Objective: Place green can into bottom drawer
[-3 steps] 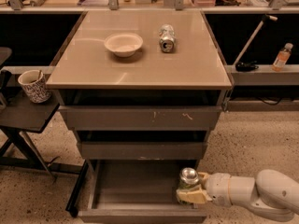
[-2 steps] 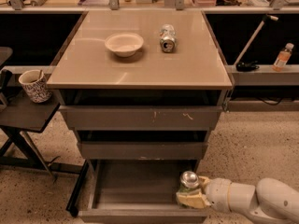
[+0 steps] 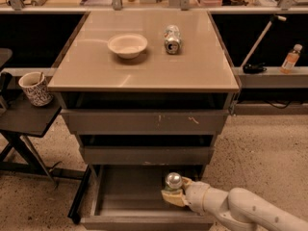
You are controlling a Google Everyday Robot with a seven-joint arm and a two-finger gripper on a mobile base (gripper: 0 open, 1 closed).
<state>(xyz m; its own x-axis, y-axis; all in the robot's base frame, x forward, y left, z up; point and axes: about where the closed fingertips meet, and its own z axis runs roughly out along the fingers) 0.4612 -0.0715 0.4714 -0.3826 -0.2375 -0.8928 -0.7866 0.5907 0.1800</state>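
The robot's gripper should lower and release the green can, now still held above the drawer, on the bottom drawer's grey bottom (image 3: 160, 201), close to the middle of that drawer's front edge.
The bottom drawer (image 3: 127, 189) of the grey cabinet is pulled open, and its grey inside shows. My gripper (image 3: 173, 195) reaches in from the lower right and is shut on the green can (image 3: 173, 180). The can is held upright above the drawer, right of its middle. Only its silver top shows clearly; my yellowish fingers (image 3: 168, 198) cover most of its body. I cannot tell if the can rests on the drawer floor.
The two upper drawers (image 3: 144, 121) hang over the back of the open drawer. On the cabinet top are a white bowl (image 3: 127, 45) and a silvery can (image 3: 172, 39) on its side. A patterned mug (image 3: 35, 88) stands on a dark side table at left. A bottle (image 3: 290, 58) is at right.
My gripper has moved left with the can, further toward the middle of the open bottom drawer. Nothing else has moved.
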